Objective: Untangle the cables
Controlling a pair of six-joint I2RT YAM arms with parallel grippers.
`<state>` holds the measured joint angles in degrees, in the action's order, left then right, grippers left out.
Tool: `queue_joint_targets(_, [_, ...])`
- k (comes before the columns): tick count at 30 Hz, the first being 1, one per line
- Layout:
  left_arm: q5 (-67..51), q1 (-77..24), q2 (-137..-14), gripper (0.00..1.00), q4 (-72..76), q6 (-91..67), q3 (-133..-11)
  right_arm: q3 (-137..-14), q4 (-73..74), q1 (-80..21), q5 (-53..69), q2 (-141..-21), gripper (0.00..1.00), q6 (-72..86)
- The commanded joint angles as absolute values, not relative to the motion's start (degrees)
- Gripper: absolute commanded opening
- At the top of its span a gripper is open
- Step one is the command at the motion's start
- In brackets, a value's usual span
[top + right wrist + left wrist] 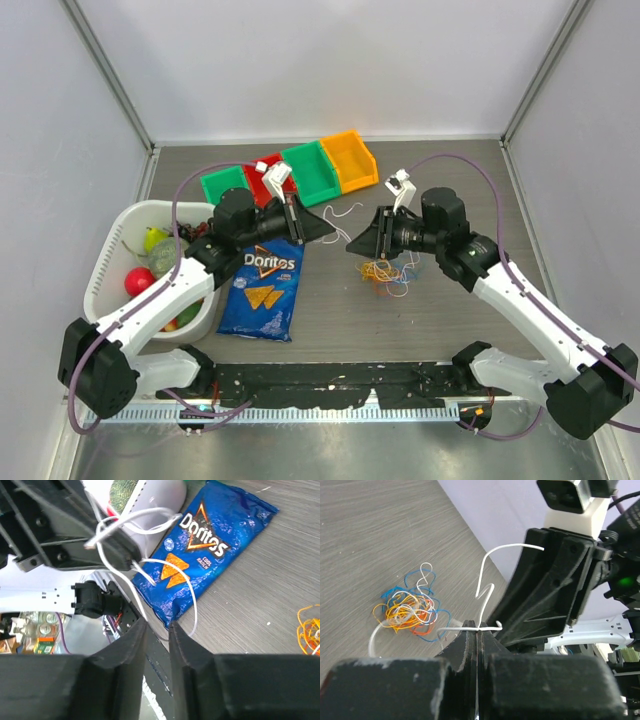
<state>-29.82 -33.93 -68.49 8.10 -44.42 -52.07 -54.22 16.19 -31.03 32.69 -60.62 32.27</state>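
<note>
The loop of the white cable hangs in front of the fingers of my right gripper, so that gripper should open and take the cable [144, 573] near my left gripper.
The cables are a small tangle [388, 272] of orange, yellow, blue and white strands lying on the table below my right gripper; the tangle also shows in the left wrist view [410, 611]. One white cable [482, 585] is pulled out of it and held up. My left gripper [477, 630] is shut on this white cable. In the top view the left gripper [325, 232] faces my right gripper [355, 243] tip to tip. My right gripper [156, 622] is open by a narrow gap, and a loop of the white cable [192, 600] hangs just in front of its tips.
A blue Doritos bag [263, 288] lies left of centre. A white basket [120, 235] with fruit stands at the left. Green [225, 185], red [268, 183], green [310, 168] and orange [350, 160] bins line the back. White walls enclose the table.
</note>
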Motion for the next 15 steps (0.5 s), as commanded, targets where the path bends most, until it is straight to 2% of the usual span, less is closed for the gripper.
queue_joint_targets(1, [-31.9, -33.66, -66.19, 0.0, 14.06, -41.84, -51.86, -58.61, 18.54, -31.11, 27.43, -59.41, 0.37, 28.31])
queue_joint_targets(3, [-32.43, -33.66, -65.83, 0.0, 13.36, -40.61, -51.85, -60.28, 19.07, -31.29, 26.81, -58.71, 0.59, 27.07])
queue_joint_targets(5, [-33.48, -33.75, -65.74, 0.0, 12.14, -39.03, -52.47, -61.78, 18.99, -31.2, 26.11, -57.57, 0.69, 26.19])
queue_joint_targets(9, [-36.64, -33.75, -66.44, 0.0, 8.27, -35.69, -54.58, -64.33, 18.63, -31.2, 25.14, -56.95, 0.75, 24.26])
queue_joint_targets(15, [-42.7, -33.75, -67.85, 0.0, 3.7, -33.31, -57.65, -66.88, 18.63, -31.2, 24.97, -59.32, 0.76, 16.27])
